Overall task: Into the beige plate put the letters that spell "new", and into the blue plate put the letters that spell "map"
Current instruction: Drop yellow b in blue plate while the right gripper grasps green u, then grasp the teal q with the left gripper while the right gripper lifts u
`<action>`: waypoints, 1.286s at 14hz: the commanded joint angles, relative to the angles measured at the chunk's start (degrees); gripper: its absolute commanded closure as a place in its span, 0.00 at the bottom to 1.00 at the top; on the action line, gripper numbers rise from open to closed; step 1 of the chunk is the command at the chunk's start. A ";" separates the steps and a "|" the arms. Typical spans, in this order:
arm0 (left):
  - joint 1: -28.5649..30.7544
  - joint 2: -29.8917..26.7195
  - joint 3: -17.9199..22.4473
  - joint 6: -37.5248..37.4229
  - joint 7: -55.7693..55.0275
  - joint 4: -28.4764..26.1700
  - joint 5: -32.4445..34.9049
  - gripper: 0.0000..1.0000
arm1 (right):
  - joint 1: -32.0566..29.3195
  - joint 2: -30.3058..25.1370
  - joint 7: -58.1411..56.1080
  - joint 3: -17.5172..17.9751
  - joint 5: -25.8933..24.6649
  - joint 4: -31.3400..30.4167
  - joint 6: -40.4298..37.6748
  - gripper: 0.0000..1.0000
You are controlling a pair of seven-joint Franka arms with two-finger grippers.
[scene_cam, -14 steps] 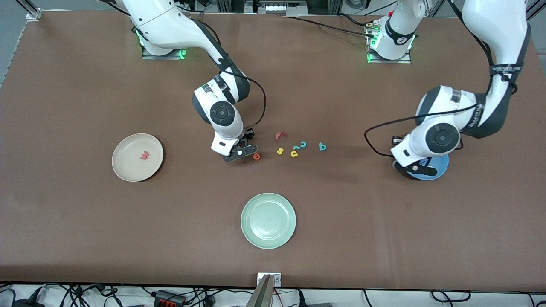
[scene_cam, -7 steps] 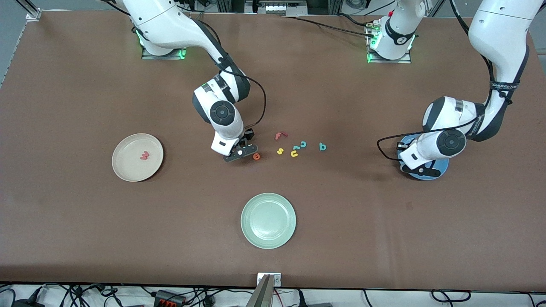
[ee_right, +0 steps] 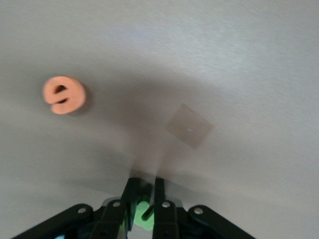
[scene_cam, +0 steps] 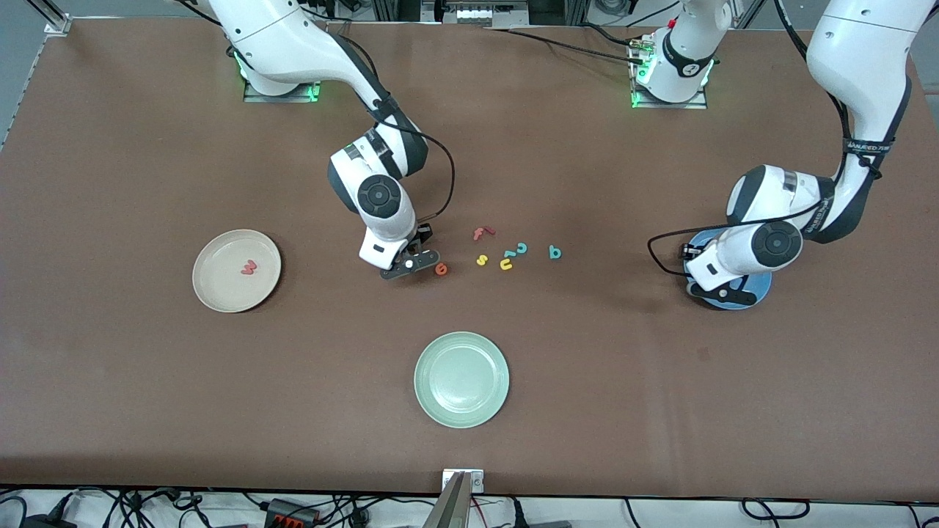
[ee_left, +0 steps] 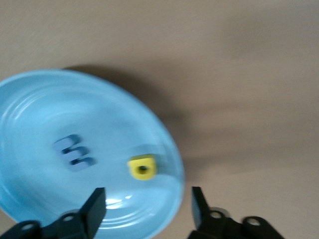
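My right gripper should open, back off, turn and grip squarely across its legs (ee_right: 146,213) before lifting, as the green "n" sits slanted, far back in its fingers.
My right gripper (scene_cam: 408,265) (ee_right: 145,185) is low at the table's middle, shut on the green "n" (ee_right: 143,211). The orange "e" (scene_cam: 441,268) (ee_right: 64,94) lies on the table right beside it. The red-pink "w" (scene_cam: 249,268) lies in the beige plate (scene_cam: 213,293). My left gripper (scene_cam: 722,293) (ee_left: 147,196) hangs open over the blue plate (scene_cam: 759,287) (ee_left: 40,109). The blue "m" (ee_left: 74,153) and yellow "a" (ee_left: 142,167) rest in that plate. The teal "p" (scene_cam: 555,252) lies on the table between the two grippers.
A red "f" (scene_cam: 482,233), yellow "s" (scene_cam: 482,259), yellow "u" (scene_cam: 506,264) and teal "c" (scene_cam: 521,248) lie clustered between the "e" and the "p". A pale green plate (scene_cam: 461,379) sits nearer the front camera.
My left gripper has opened over the blue plate, and the yellow "a" now lies in it. My right gripper has closed on the green "n" and shifted slightly.
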 commanded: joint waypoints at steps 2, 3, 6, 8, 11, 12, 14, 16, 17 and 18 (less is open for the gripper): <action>0.54 -3.61 -13.02 -4.35 -8.28 0.55 0.14 0.00 | -0.18 -2.90 -0.61 -1.99 -0.21 -0.34 -4.58 0.79; -0.15 -3.08 -16.02 -4.00 -15.73 0.56 0.23 0.00 | 0.25 -2.72 -0.08 -1.99 -0.21 -0.34 -4.58 0.79; -3.40 0.86 -18.95 4.83 -26.53 0.12 0.93 0.00 | 0.44 -2.46 0.62 -1.99 -0.03 -0.42 -4.58 0.79; -5.68 4.46 -18.69 10.56 -26.61 0.03 1.19 0.00 | 1.13 -2.02 3.77 -1.90 -0.12 -0.51 -4.32 0.79; -6.57 8.51 -18.07 15.85 -27.40 -0.06 6.80 0.04 | 2.11 -1.75 4.05 -1.90 -0.20 -1.04 -4.32 0.75; -6.66 9.39 -17.98 17.43 -27.49 0.03 7.86 0.11 | 2.11 -1.93 4.14 -1.90 -0.12 -1.13 -4.58 0.75; -6.75 10.72 -17.54 18.23 -28.28 0.12 8.14 0.23 | 2.45 -1.84 4.32 -1.64 0.06 -1.13 -4.32 0.71; -6.84 11.42 -17.45 18.24 -28.55 0.38 8.14 0.28 | 2.46 -1.84 4.40 -1.64 0.23 -1.04 -4.32 0.64; -6.84 12.38 -17.45 18.24 -29.16 0.56 8.22 0.29 | 2.37 -1.93 4.40 -1.64 0.23 -1.04 -4.32 0.60; -6.84 13.09 -17.45 18.32 -29.86 0.82 9.18 0.29 | 2.37 -2.02 4.40 -1.55 0.67 -0.95 -4.23 0.56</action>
